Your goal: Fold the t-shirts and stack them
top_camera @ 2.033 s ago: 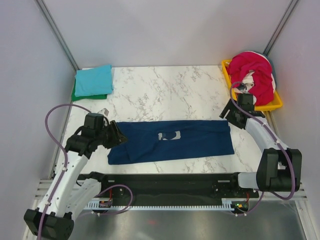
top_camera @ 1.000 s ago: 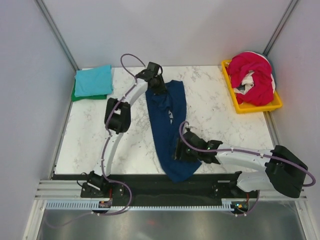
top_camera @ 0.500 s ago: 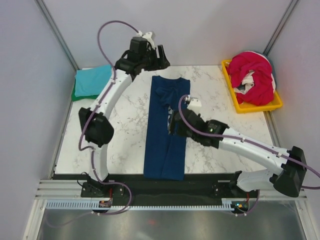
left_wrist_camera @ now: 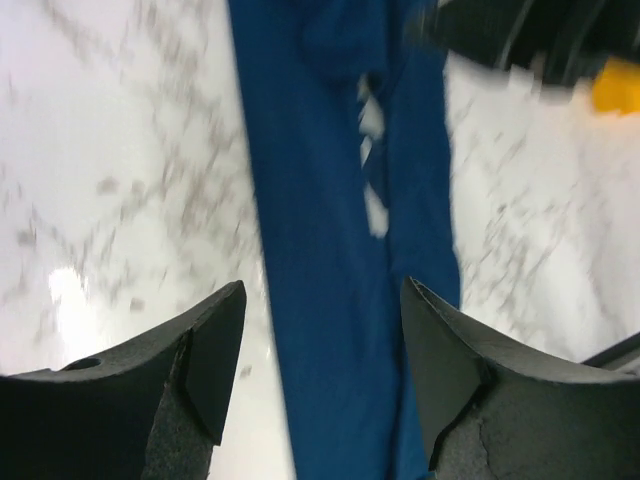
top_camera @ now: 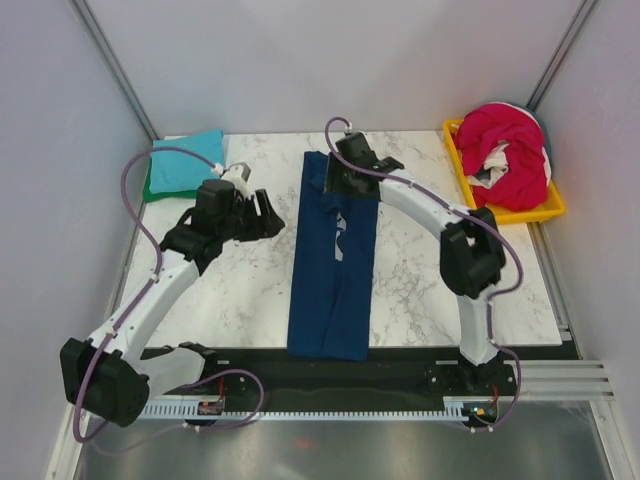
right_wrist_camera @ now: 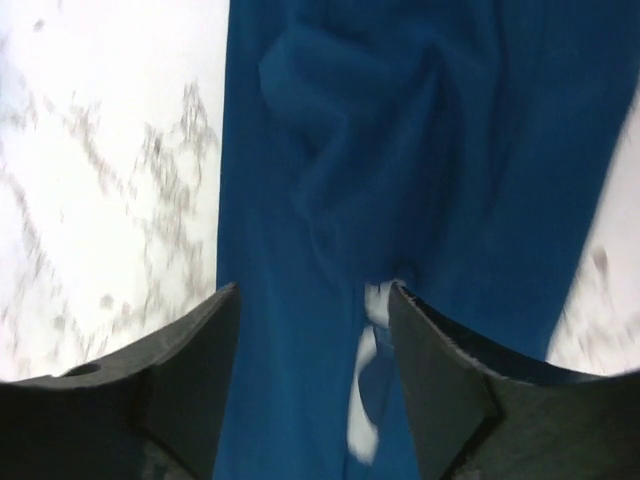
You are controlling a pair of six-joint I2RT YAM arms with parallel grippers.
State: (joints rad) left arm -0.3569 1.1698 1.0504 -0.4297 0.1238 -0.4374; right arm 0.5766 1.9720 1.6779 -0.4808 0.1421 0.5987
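I will next close my left gripper on the navy blue t-shirt's near corner point(top_camera: 291, 352), toward the teal t-shirt.
The navy blue t-shirt point(top_camera: 330, 270) lies flat as a long narrow strip running from the far side of the table to its near edge, its pale print point(top_camera: 339, 238) showing at a fold. My left gripper point(top_camera: 267, 215) hovers open just left of the strip; in the left wrist view its jaws point(left_wrist_camera: 322, 370) frame the navy cloth point(left_wrist_camera: 320, 200) below, with nothing between them. My right gripper point(top_camera: 346, 184) hangs open over the strip's far end; its wrist view shows the jaws point(right_wrist_camera: 312, 390) apart above rumpled navy cloth point(right_wrist_camera: 330, 160).
A folded teal t-shirt point(top_camera: 186, 159) rests on a green one point(top_camera: 150, 189) at the far left corner. The yellow tray point(top_camera: 512, 213) at the far right holds a heap of magenta-red point(top_camera: 512, 135) and white point(top_camera: 496, 159) t-shirts. Frame posts stand at both far corners.
The left arm has pulled back from the strip's far end to its left side. The right arm has swung from the strip's middle up to its far end. The shirt lies still.
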